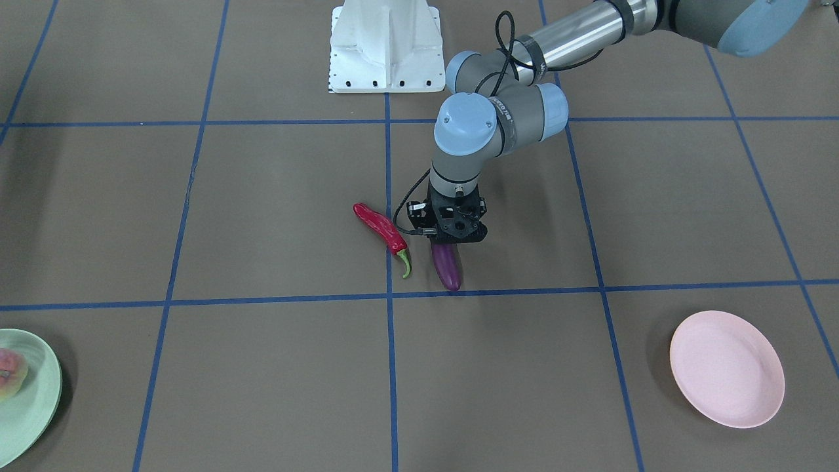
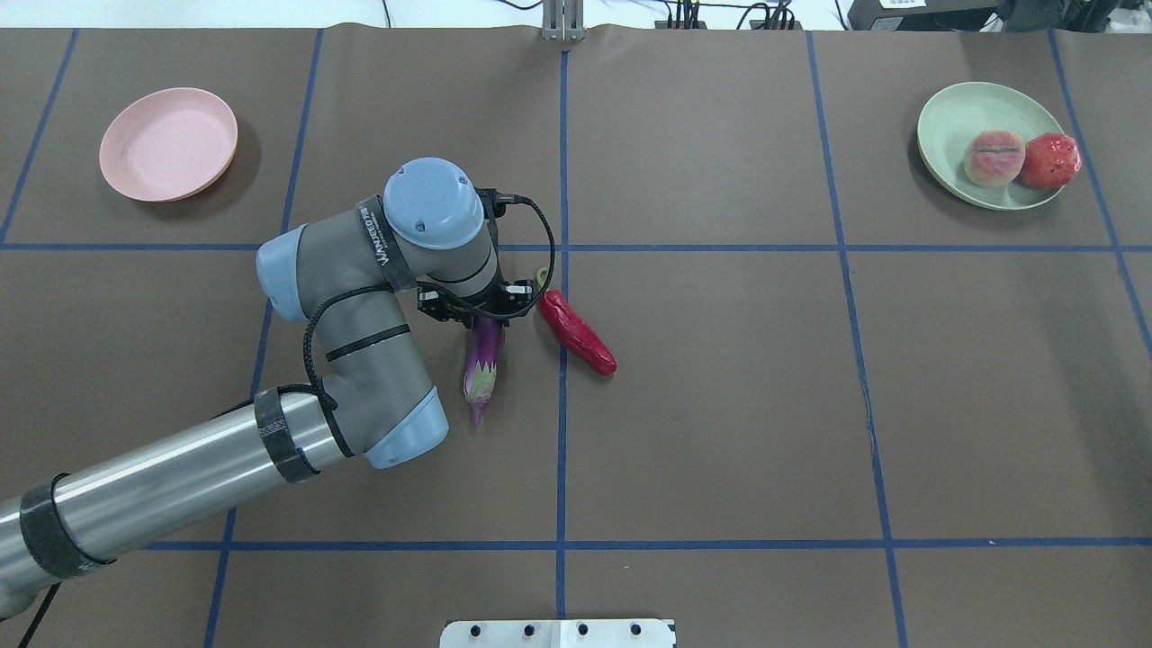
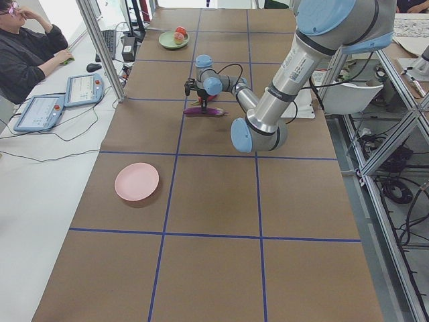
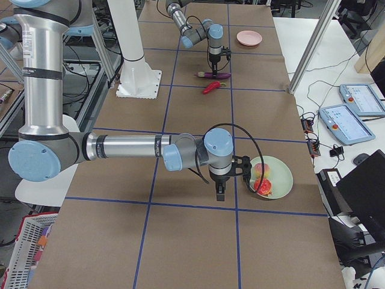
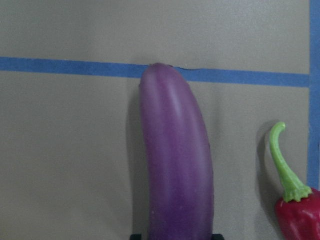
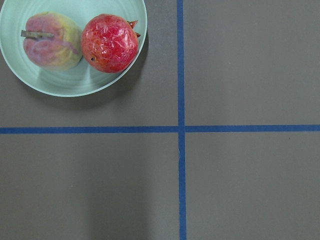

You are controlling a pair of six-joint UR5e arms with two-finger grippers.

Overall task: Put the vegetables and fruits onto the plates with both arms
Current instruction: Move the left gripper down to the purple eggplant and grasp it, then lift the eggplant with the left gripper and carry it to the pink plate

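My left gripper needs to release the purple eggplant so that it lies across the middle of the bare pink plate (image 1: 725, 370). The eggplant still lies on the table.
My left gripper (image 1: 453, 240) (image 2: 482, 317) stands over the purple eggplant (image 1: 448, 265) (image 2: 481, 364) at the table's middle. In the left wrist view its fingertips stand either side of the eggplant (image 5: 175, 160), not yet closed tight on it, which lies on the table. The red chili pepper (image 1: 381, 229) (image 2: 578, 333) lies beside it. The pink plate (image 1: 726, 368) (image 2: 168, 144) is bare. The mint green plate (image 2: 949, 135) (image 6: 50, 82) holds the peach (image 2: 994, 158) (image 6: 52, 41) and the pomegranate (image 2: 1049, 160) (image 6: 110, 43). My right gripper (image 4: 221, 195) hangs beside the green plate; I cannot tell whether it is open.
The white pedestal base (image 1: 387, 46) stands at the robot's table edge. Blue tape lines grid the brown table. An operator (image 3: 27, 54) sits at a side desk with tablets. Metal frame posts (image 4: 310, 48) stand along the far edge.
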